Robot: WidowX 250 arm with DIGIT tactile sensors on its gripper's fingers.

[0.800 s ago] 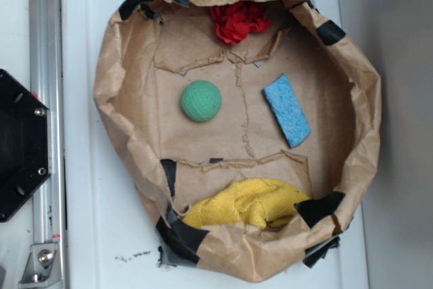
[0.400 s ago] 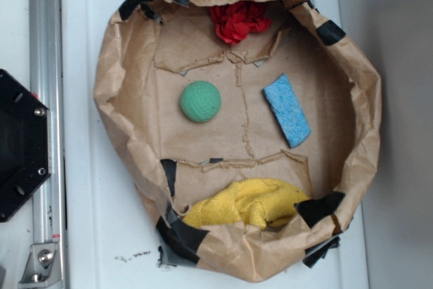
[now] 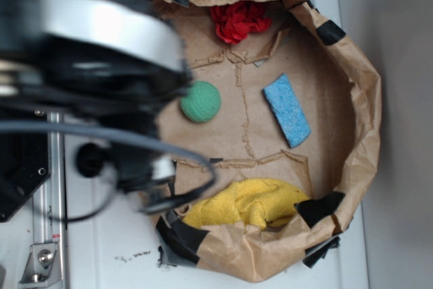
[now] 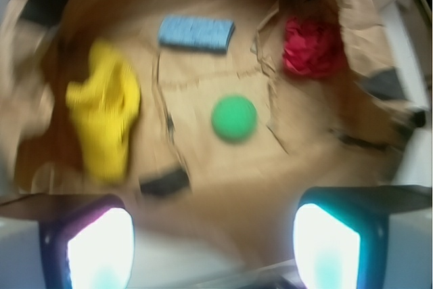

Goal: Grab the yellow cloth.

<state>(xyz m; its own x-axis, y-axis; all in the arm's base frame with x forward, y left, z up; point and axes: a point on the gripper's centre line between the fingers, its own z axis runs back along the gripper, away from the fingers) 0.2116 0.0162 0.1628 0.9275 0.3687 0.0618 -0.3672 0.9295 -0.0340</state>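
The yellow cloth is my gripper's next stop, and it should close there on the cloth's end [image 3: 199,214] [image 4: 108,166] that is nearest the metal rail and farthest from the blue sponge.
The yellow cloth [image 3: 250,203] lies crumpled at the near edge of the brown paper basin [image 3: 352,79]; in the wrist view the cloth [image 4: 105,113] is at the left. The robot arm [image 3: 95,72] fills the upper left of the exterior view, blurred, above the basin's left wall; its fingertips are hidden there. In the wrist view the gripper [image 4: 213,241] is open and empty, its two bright fingers [image 4: 100,248] far apart, high above the basin's rim and well away from the cloth.
A green ball [image 3: 201,101] sits mid-basin, a blue sponge [image 3: 287,110] to its right, a crumpled red paper ball at the far wall. Black tape patches [image 3: 181,238] hold the paper rim. A metal rail [image 3: 47,235] runs along the left.
The arm has swung into the exterior view from the left and now covers the basin's left side; before, no arm was visible. The objects have not moved.
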